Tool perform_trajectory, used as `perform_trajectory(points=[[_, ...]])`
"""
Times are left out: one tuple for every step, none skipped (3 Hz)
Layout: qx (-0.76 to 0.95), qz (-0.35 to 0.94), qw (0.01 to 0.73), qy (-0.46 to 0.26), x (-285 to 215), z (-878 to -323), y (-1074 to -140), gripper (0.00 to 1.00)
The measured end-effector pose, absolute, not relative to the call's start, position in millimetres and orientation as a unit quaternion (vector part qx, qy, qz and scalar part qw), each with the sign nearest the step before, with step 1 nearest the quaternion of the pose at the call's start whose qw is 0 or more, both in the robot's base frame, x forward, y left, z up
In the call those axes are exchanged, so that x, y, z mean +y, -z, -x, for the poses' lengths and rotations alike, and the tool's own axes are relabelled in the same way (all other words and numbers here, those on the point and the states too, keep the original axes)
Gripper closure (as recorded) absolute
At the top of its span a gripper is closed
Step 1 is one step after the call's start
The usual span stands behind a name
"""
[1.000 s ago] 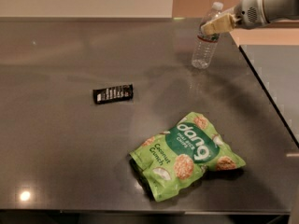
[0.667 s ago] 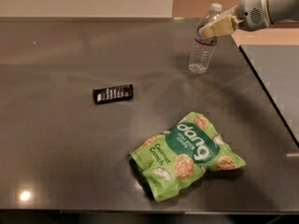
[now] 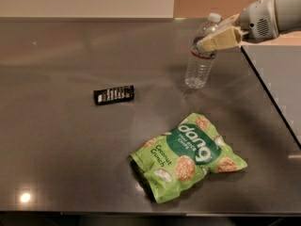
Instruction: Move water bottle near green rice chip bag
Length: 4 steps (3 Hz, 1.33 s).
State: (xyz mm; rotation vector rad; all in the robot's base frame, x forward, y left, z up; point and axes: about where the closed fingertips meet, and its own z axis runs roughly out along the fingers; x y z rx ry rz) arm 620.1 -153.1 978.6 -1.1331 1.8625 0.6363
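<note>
The robot's gripper should release the water bottle on the table [image 3: 180, 111] behind the green rice chip bag.
The water bottle [image 3: 199, 60] is a clear ribbed bottle with a white cap and a red and blue label band. It stands tilted at the far right of the dark table [image 3: 61, 145]. My gripper [image 3: 212, 40] comes in from the upper right, and its cream fingers [image 3: 221, 37] are shut on the bottle's upper part. The green rice chip bag [image 3: 188, 154] lies flat on the table in front, below the bottle with a gap between them.
A small black wrapper [image 3: 114, 94] lies on the table to the left of the bottle. The table's right edge [image 3: 270, 93] runs diagonally just right of the bottle and bag. A pale wall stands behind the table.
The gripper has carried the water bottle to the left and toward the front, closer to the green bag. The bag and wrapper have not moved.
</note>
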Motion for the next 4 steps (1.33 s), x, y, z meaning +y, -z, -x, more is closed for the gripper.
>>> perform_trajectory(points=[[0.727, 0.479, 0.418, -0.259, -135.4, -590.0, -977.3, 1.00], [0.710, 0.506, 0.412, -0.265, -116.1, -565.0, -975.2, 1.00], [0.701, 0.522, 0.404, -0.270, -104.4, -548.6, -970.1, 1.00], [0.696, 0.533, 0.397, -0.273, -97.2, -536.6, -964.0, 1.00]])
